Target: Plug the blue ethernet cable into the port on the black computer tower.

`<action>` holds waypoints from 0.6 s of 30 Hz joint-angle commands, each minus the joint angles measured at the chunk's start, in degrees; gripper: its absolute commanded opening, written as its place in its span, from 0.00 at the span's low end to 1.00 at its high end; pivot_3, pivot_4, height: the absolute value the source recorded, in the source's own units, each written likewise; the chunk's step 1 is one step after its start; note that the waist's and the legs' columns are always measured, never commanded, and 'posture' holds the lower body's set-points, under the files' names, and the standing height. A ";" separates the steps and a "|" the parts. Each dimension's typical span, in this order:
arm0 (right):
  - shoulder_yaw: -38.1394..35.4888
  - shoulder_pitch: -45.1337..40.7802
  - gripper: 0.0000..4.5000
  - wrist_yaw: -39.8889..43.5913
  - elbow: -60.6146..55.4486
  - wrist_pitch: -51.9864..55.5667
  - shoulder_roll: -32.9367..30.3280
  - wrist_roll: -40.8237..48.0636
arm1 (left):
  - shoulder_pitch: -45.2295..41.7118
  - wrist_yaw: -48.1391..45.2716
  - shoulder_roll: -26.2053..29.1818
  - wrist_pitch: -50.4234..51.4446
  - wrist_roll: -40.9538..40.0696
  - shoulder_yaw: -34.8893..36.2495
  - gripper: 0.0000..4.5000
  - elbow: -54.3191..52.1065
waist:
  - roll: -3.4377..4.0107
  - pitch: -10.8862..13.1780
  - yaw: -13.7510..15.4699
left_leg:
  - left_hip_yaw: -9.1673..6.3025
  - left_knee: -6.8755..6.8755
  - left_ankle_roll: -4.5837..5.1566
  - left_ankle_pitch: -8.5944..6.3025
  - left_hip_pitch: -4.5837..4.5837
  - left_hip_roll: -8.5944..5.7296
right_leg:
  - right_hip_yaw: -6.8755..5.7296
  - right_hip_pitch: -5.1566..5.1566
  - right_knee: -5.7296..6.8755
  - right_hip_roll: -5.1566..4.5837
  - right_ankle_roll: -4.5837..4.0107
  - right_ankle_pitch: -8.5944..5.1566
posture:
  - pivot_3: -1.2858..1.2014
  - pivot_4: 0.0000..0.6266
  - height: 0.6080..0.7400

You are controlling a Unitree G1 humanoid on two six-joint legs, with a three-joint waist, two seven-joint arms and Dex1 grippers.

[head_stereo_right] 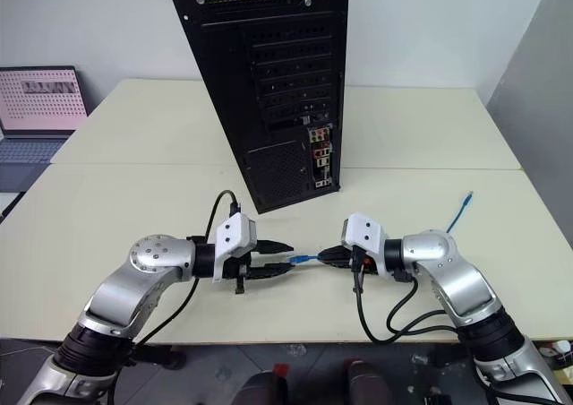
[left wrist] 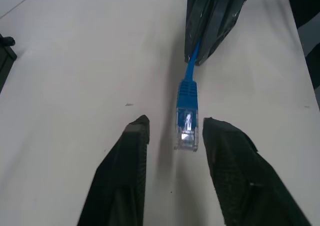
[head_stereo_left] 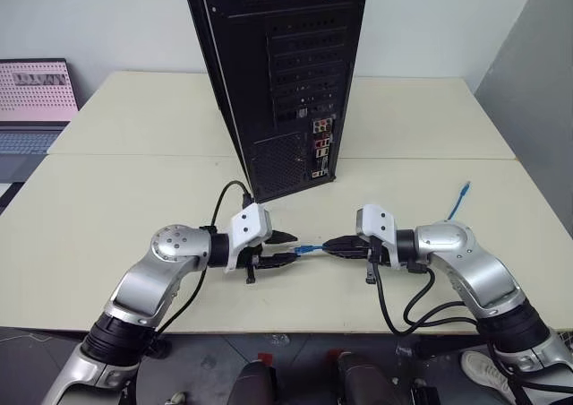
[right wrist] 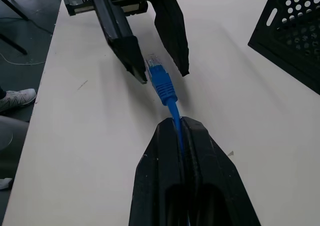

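Observation:
My right gripper is holding the blue ethernet cable behind its plug, so my left gripper should keep the plug steady while my right gripper takes its blue back end [left wrist: 187,93].
The black computer tower [head_stereo_left: 286,64] stands upright at the table's middle, rear face toward me. Its silver connector strip with the port [head_stereo_left: 320,147] runs down the lower right of that face. In front of the tower my two grippers face each other just above the table. My right gripper [right wrist: 179,122] is shut on the blue ethernet cable, a short way behind its plug [left wrist: 187,121]. The plug sticks out toward my left gripper [left wrist: 172,126], which is open, one finger on either side of the plug with small gaps. The cable's other end [head_stereo_left: 459,199] lies on the table to the right.
A grey laptop [head_stereo_left: 36,100] with its screen lit sits at the far left, off the table's corner. Thick black robot cables [head_stereo_left: 407,311] loop under my right arm. A seam [head_stereo_left: 134,155] crosses the cream table [head_stereo_left: 116,199] just behind the grippers.

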 commanded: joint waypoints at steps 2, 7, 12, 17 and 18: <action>-0.09 -1.02 0.00 0.23 -2.12 -0.40 0.21 0.07 | 0.39 1.25 -0.54 -0.49 -0.74 1.53 0.24 -0.81 | 0.00 0.00 0.00 | 0.00 0.00 0.00 0.00 0.00 0.00 | 0.00 0.00 0.00 0.00 0.00 0.00 | 0.52 0.24 1.00; 0.03 -1.37 0.00 0.17 -1.44 -0.72 0.64 -0.13 | 1.84 0.68 -0.42 -2.72 -1.02 2.00 0.32 -0.39 | 0.00 0.00 0.00 | -0.02 0.00 0.00 0.00 0.01 0.01 | 0.01 0.00 0.00 0.00 0.00 0.00 | 0.52 0.24 1.00; 0.07 -1.49 0.00 0.58 -1.44 -0.68 0.60 -0.13 | 1.86 1.65 -0.84 -5.07 -0.15 2.28 0.56 0.38 | 0.00 0.00 0.01 | -0.02 0.01 0.00 0.00 0.00 0.01 | 0.01 0.00 0.00 0.00 0.00 0.00 | 0.52 0.24 1.00; 0.28 -1.60 0.00 0.96 -1.53 -0.62 0.52 -0.07 | 1.33 1.48 -1.60 -5.86 -0.72 2.09 0.56 0.89 | 0.00 0.00 0.02 | -0.02 0.01 0.00 0.00 0.00 0.01 | 0.01 0.00 0.00 0.00 0.00 0.00 | 0.52 0.24 1.00; 0.28 -1.62 0.00 0.97 -1.56 -0.57 0.55 -0.04 | 1.32 1.23 -1.68 -5.96 -0.86 1.99 0.56 0.93 | 0.00 0.00 0.02 | -0.02 0.01 0.00 0.00 0.00 0.00 | 0.01 0.00 0.00 0.00 0.00 0.00 | 0.52 0.24 1.00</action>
